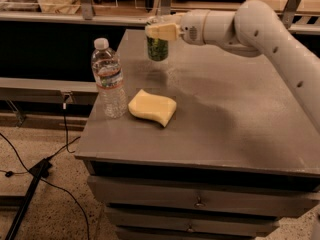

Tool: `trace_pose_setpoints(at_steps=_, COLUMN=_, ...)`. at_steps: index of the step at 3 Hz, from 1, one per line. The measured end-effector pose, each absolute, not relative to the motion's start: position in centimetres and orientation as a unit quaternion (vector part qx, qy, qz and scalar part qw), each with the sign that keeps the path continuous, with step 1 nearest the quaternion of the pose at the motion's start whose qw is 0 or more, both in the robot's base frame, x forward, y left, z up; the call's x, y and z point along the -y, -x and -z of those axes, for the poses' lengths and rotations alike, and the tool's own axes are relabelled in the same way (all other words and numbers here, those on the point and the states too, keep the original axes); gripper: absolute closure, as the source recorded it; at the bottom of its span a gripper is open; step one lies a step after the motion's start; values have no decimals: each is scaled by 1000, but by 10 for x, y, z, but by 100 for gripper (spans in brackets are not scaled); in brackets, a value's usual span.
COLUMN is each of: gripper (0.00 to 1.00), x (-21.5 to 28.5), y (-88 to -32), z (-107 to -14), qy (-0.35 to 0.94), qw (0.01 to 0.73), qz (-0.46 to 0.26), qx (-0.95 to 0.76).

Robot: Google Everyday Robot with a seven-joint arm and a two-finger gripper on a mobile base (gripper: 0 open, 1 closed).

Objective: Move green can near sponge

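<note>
My gripper is going to put the green can, now lifted a little above the table, down on the table [188, 99], beside the sponge's end farthest from the water bottle.
The green can [158, 49] hangs in my gripper [161, 32], gripped at its top and lifted a little above the far left part of the grey table [235, 129]; a faint shadow lies under it. The pale yellow wavy sponge [152, 107] lies flat on the table, in front of the can and nearer the camera, about one can's height of bare surface away. My white arm [265, 29] reaches in from the right.
A clear plastic water bottle [109, 79] with a white cap stands upright just left of the sponge near the table's left edge. Drawers [200, 201] sit below the tabletop. Cables [45, 164] lie on the floor at left. Shelving runs behind the table.
</note>
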State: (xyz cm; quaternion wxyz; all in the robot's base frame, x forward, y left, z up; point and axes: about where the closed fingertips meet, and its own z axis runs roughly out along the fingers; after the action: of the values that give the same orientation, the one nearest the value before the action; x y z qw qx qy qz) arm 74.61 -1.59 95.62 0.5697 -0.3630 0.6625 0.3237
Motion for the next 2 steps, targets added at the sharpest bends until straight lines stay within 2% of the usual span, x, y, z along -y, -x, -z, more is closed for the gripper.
trace_pose_setpoints(at_steps=2, gripper=100, x=120, y=-672, z=-929, qy=335, qw=567, qz=-262, qx=-705)
